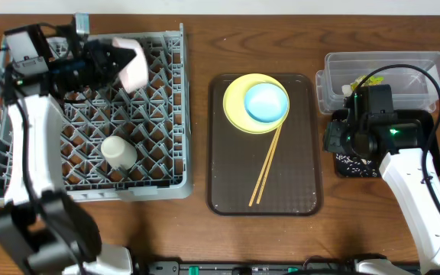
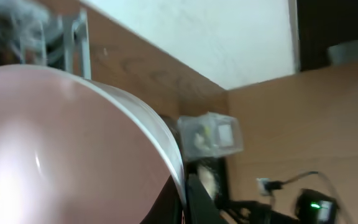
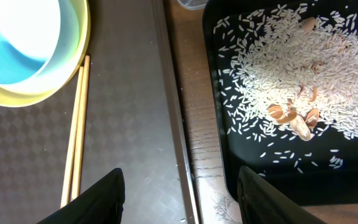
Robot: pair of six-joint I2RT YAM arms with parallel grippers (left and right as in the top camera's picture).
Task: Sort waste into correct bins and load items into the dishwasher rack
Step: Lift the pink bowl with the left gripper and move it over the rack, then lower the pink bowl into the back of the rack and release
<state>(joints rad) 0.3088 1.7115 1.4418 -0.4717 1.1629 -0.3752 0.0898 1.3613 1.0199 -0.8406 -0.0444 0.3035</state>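
Observation:
My left gripper needs to let go of the pink bowl in the grey dishwasher rack (image 1: 137, 85), just past the pale cup.
My left gripper (image 1: 107, 59) is shut on the rim of the pink bowl (image 1: 132, 63) and holds it tilted over the far part of the grey dishwasher rack (image 1: 21, 179). In the left wrist view the bowl (image 2: 61, 149) fills the frame beside my finger (image 2: 188, 199). A pale cup (image 1: 118, 150) sits in the rack. The light blue bowl (image 1: 266, 101) rests on the yellow plate (image 1: 235, 107), with the chopsticks (image 1: 266, 166) beside them. My right gripper (image 3: 182, 205) is open and empty, above the gap between the brown tray and the black tray (image 3: 229, 143), which holds rice (image 3: 303, 56).
The brown serving tray (image 1: 228, 183) lies mid-table. The clear tub (image 1: 403, 69) stands at the far right with the green-and-orange wrapper (image 1: 355, 82) inside. The right arm covers most of the black tray (image 1: 354, 166) from overhead.

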